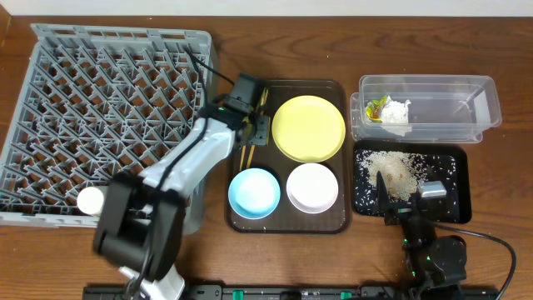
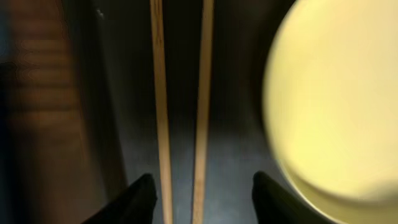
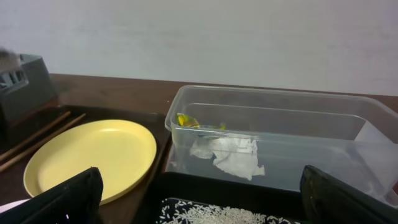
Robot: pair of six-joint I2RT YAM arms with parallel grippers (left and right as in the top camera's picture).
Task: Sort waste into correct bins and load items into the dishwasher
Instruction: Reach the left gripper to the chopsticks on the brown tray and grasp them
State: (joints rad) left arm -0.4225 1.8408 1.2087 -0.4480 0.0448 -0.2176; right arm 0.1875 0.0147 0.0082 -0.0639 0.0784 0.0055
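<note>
Both wooden chopsticks lie spread between my left gripper's fingers, so I will move toward the yellow plate and first take only the chopstick nearer the plate (image 2: pixel 201 143).
The wooden chopsticks (image 1: pixel 247 155) lie at the left edge of the brown serving tray, beside the yellow plate (image 1: pixel 308 127). My left gripper (image 1: pixel 258 129) is open just above them; in the left wrist view both chopsticks (image 2: pixel 160 93) run between its fingertips (image 2: pixel 205 196), untouched, with the plate (image 2: pixel 336 93) at right. The light blue bowl (image 1: pixel 254 192) and white bowl (image 1: pixel 312 187) sit on the tray's near half. The clear tub (image 1: pixel 433 108) holds the wrapper (image 1: pixel 377 107) and tissue (image 1: pixel 398 112). The black tray (image 1: pixel 454 171) holds rice (image 1: pixel 396 171). My right gripper (image 3: pixel 202 202) is open and empty over the black tray.
The grey dish rack (image 1: pixel 100 117) fills the left side, with a white round object (image 1: pixel 90 200) at its near edge. The brown serving tray (image 1: pixel 287 227) sits in the middle. The right wrist view shows the tub (image 3: pixel 273 106), the tissue (image 3: pixel 230 155) and the plate (image 3: pixel 93 155).
</note>
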